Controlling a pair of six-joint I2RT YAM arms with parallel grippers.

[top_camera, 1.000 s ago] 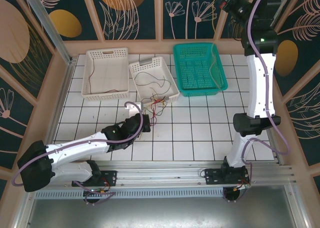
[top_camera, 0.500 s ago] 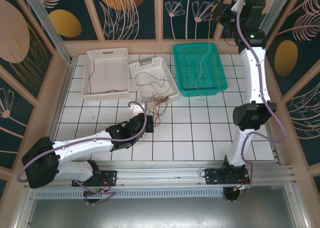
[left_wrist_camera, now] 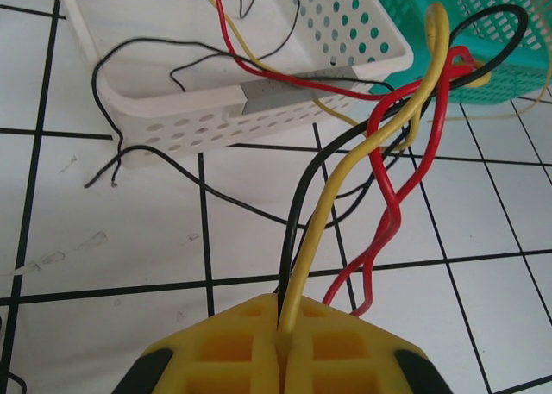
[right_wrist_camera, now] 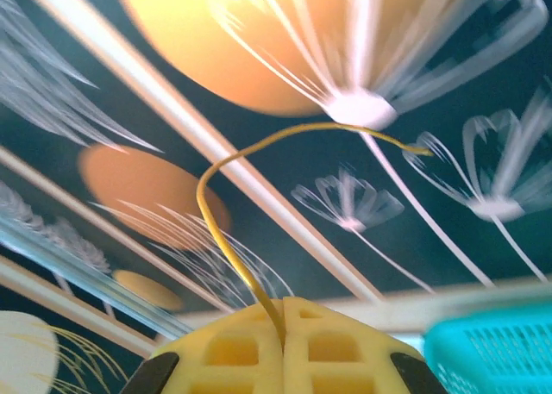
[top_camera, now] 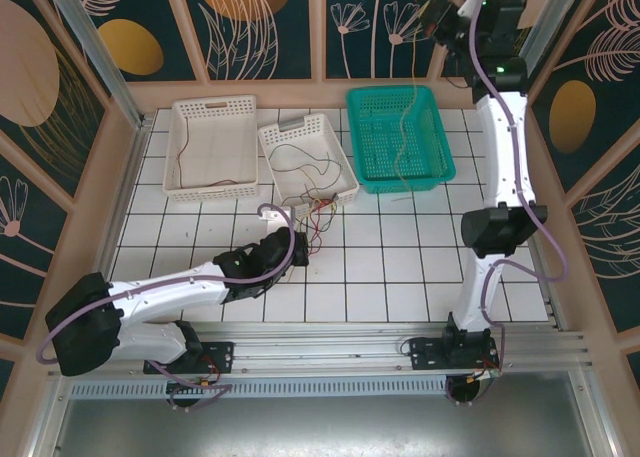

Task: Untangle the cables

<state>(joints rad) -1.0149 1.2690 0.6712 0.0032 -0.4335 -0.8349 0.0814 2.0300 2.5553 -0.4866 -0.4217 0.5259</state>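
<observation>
I will release the thin yellow cable from my right gripper near the middle of the teal basket's bottom point(top_camera: 405, 140).
A tangle of thin red, black and yellow cables point(top_camera: 314, 209) lies on the tiles and spills from the small white basket point(top_camera: 345, 169). My left gripper point(top_camera: 297, 249) sits just below the tangle, shut on a yellow cable point(left_wrist_camera: 379, 144) and a black cable point(left_wrist_camera: 309, 187) that rise together from its tip point(left_wrist_camera: 289, 332). A twisted red cable point(left_wrist_camera: 392, 206) runs beside them, outside the jaws. My right gripper point(top_camera: 447, 19) is raised high at the back, shut point(right_wrist_camera: 283, 329) on a thin yellow cable point(right_wrist_camera: 207, 222). That cable point(top_camera: 403, 137) hangs down over the teal basket point(top_camera: 400, 186).
A larger white basket point(top_camera: 213, 103) stands at the back left with a thin wire in it. The three baskets line the back of the tiled table. Wooden framed walls enclose the table on three sides. Open tiles lie between the arms.
The right arm has come down and its gripper has shifted left, and the yellow cable now hangs over the teal basket's middle. The left gripper has edged slightly with its cables.
</observation>
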